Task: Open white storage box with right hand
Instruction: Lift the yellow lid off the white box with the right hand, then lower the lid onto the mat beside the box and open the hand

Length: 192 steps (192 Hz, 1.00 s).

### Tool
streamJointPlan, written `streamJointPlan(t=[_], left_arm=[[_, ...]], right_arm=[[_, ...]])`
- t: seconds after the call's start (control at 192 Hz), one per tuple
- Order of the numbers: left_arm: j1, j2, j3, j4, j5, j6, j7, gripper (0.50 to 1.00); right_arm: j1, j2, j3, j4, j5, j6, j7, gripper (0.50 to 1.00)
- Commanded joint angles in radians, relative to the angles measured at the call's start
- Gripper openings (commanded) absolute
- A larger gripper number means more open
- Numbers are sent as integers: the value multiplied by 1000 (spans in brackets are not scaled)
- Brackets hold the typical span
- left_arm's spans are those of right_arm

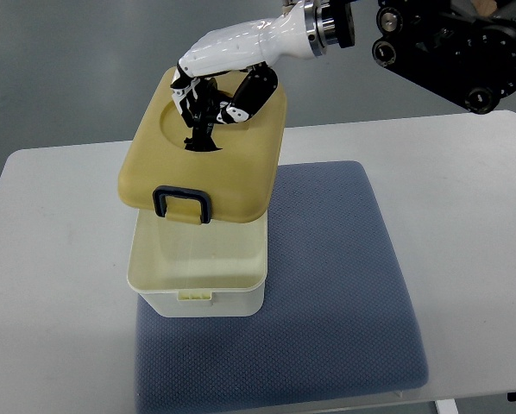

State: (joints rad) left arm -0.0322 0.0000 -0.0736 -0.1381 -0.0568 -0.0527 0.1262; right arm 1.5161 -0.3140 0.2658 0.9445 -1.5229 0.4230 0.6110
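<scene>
The tan lid, now held tilted above the box, will be let go by my right gripper on the blue mat [334,219], close beside the white storage box.
A white storage box [198,280] stands on the left part of a blue mat [327,285]. Its tan lid [232,181] with a dark blue latch [182,204] is lifted off the box and held tilted above its far side, so the box's inside shows. My right hand [213,99], white with black fingers, comes in from the upper right and is curled around the black handle [203,138] in the round recess on top of the lid. The left arm does not show.
The mat lies on a white table [465,216] whose rounded far corners are visible. The right arm's black joints [452,47] hang over the table's far right edge. Grey floor lies beyond.
</scene>
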Motion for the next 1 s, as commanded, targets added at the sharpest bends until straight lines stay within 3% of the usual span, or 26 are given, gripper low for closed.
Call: streamJointPlan(t=[0.0, 0.141, 0.381, 0.726, 0.997], left_arm=[[0, 0, 0, 0, 0, -1, 1, 1000], [0, 0, 0, 0, 0, 0, 1, 1000], [0, 0, 0, 0, 0, -1, 0, 1000], [0, 0, 0, 0, 0, -1, 0, 1000], [0, 0, 0, 0, 0, 0, 0, 1000]], right_arm=[[-42, -80, 35, -21, 13, -24, 0, 500], [-119, -192, 62, -24, 29, -58, 0, 500], [-327, -336, 75, -50, 30, -211, 0, 500], [-493, -321, 64, -55, 82, -317, 0, 500], [-560, -272, 55, -55, 69, -326, 0, 500]])
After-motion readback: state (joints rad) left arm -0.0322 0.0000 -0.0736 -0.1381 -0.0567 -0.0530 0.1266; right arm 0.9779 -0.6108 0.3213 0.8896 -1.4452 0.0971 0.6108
